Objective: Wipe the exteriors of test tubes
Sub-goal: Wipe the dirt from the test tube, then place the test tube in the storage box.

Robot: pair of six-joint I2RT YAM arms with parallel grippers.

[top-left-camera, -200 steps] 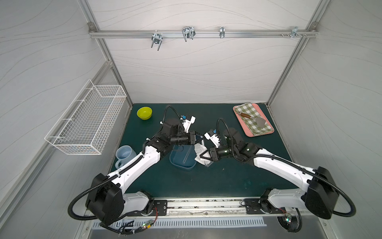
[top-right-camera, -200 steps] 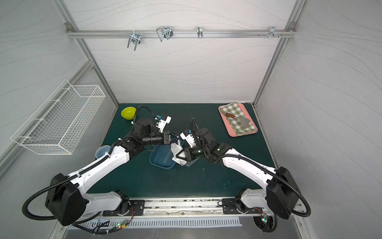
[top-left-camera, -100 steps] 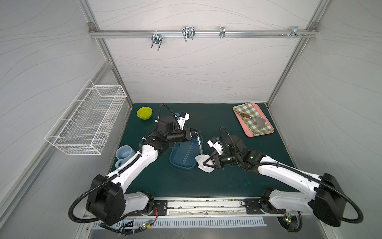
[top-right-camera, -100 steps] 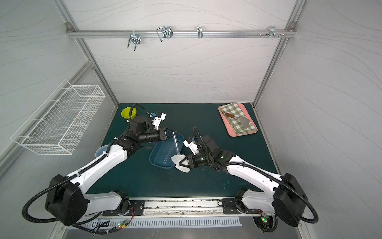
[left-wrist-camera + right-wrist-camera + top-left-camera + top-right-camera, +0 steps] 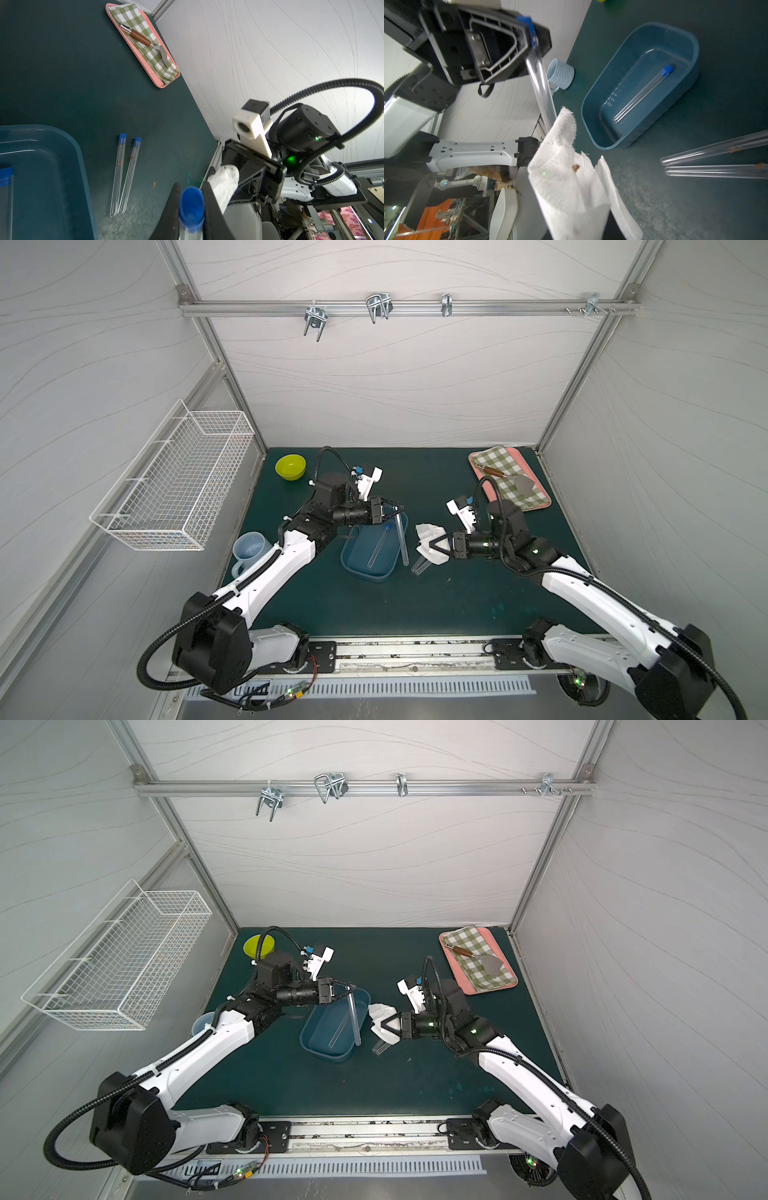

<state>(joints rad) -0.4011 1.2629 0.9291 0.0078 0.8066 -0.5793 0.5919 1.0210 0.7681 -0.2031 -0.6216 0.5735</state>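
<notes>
I will release the test tube, now slanted over the tray's rim, from my left gripper inside the blue tray (image 5: 363, 541), next to the other tube, on the side toward the mug.
My left gripper (image 5: 398, 507) (image 5: 351, 989) is shut on the blue-capped end (image 5: 191, 207) of a clear test tube (image 5: 401, 539) (image 5: 542, 87), which hangs slanted over the right rim of the blue tray (image 5: 365, 576). A second test tube (image 5: 378, 545) (image 5: 645, 93) lies in the tray. Two more test tubes (image 5: 122, 174) (image 5: 716, 158) lie side by side on the mat, right of the tray. My right gripper (image 5: 436, 546) (image 5: 577, 232) is shut on a crumpled white wipe (image 5: 430, 537) (image 5: 566, 176), just right of the held tube and above the two loose ones.
A pink tray (image 5: 542, 502) with a checked cloth and a brown-handled metal tool (image 5: 492, 470) sits at the back right. A yellow-green bowl (image 5: 290, 466) is at the back left, a pale blue mug (image 5: 249, 549) at the left edge. A wire basket (image 5: 174, 485) hangs on the left wall.
A second ago the wipe was wrapped against the held tube above the tray. The grippers have drawn apart: the left one pulled back left with the tube, the right one moved right with the wipe.
</notes>
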